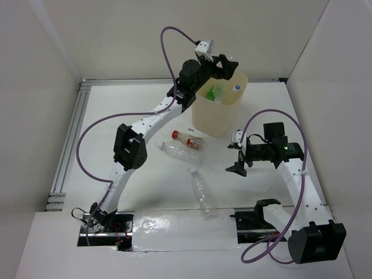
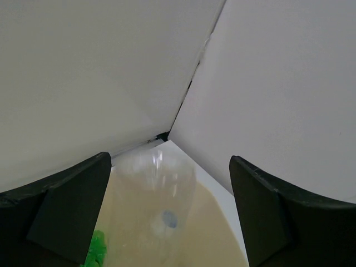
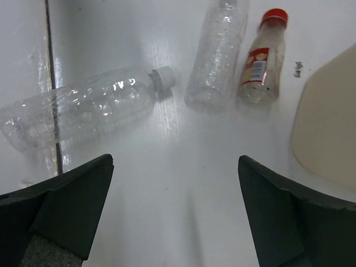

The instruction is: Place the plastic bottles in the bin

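Note:
The robot's right gripper should close on the upper part (image 1: 197, 181) (image 3: 132, 88), just under the cap, of the clear bottle that is closest to the table's front edge.
The cream bin (image 1: 216, 119) stands at the back middle of the table. My left gripper (image 1: 225, 64) is open right above it. In the left wrist view (image 2: 169, 162) a blurred clear bottle with a blue cap (image 2: 161, 194) is dropping from the open jaws into the bin (image 2: 225, 236), touching neither finger, next to a green bottle (image 2: 97, 250). Both bottles show from above too, green (image 1: 216, 92) and clear (image 1: 235, 89). My right gripper (image 1: 235, 156) (image 3: 175, 211) is open and empty above bare table. A red-capped bottle (image 1: 188, 138) (image 3: 261, 61) and two clear bottles (image 1: 180, 152) (image 1: 201, 190) lie on the table.
White walls close in the table at the back and on both sides. A slotted rail (image 1: 70, 145) runs along the left edge. In the right wrist view the bin's corner (image 3: 328, 133) is at the right, and the clear bottles (image 3: 83, 108) (image 3: 218, 53) lie ahead.

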You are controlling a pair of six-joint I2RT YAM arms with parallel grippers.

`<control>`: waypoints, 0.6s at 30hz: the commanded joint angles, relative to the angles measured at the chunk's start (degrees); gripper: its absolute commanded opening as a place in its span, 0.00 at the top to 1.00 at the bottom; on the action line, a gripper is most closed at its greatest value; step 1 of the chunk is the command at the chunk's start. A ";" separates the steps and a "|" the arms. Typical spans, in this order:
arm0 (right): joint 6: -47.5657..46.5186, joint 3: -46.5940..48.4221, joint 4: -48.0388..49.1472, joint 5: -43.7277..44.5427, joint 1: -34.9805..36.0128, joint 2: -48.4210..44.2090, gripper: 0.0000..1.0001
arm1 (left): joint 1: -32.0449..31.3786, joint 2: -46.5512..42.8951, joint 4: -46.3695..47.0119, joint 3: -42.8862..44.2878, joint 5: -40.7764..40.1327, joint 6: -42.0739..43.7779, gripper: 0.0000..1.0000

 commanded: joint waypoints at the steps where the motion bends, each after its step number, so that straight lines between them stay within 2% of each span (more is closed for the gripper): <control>1: -1.70 -0.78 0.76 2.73 4.75 0.09 0.00 | 0.32 -4.00 2.67 2.05 1.02 2.45 0.00; 4: -7.67 -0.78 -1.95 4.42 8.02 1.50 0.00 | 0.32 -8.03 2.05 2.67 4.62 3.23 0.00; 5: -14.57 -0.78 -4.14 4.42 9.51 2.20 0.00 | -0.21 -9.70 1.35 0.23 5.33 4.19 0.00; 7: -20.85 -1.49 -4.16 4.42 10.57 2.21 0.00 | -0.21 -16.70 2.13 -4.68 7.17 5.34 0.00; 11: -29.11 -2.01 -3.63 5.30 15.31 5.02 0.04 | -0.21 -31.04 1.35 -24.36 7.18 7.89 0.00; 12: -34.27 -3.06 -6.68 5.82 16.02 5.63 0.05 | -0.21 -34.38 1.35 -28.58 7.18 8.50 0.00; 13: -43.90 -3.76 -7.58 7.13 16.89 5.64 0.05 | -0.21 -41.90 1.35 -33.40 7.18 9.03 0.00; 14: -47.21 -4.55 -7.59 7.84 16.90 5.64 0.05 | -0.73 -46.06 2.13 -43.81 6.05 9.73 0.00; 16: -51.10 -8.41 -1.20 8.98 18.30 4.24 0.04 | -0.74 -54.50 2.83 -54.67 3.86 9.74 0.00; 17: -54.07 -10.08 1.79 10.29 19.96 2.23 0.02 | -0.74 -58.46 2.84 -63.42 1.23 9.74 0.00; 18: -55.49 -11.75 7.65 10.83 20.76 1.51 0.01 | -0.74 -65.89 1.54 -66.99 -0.19 9.74 0.00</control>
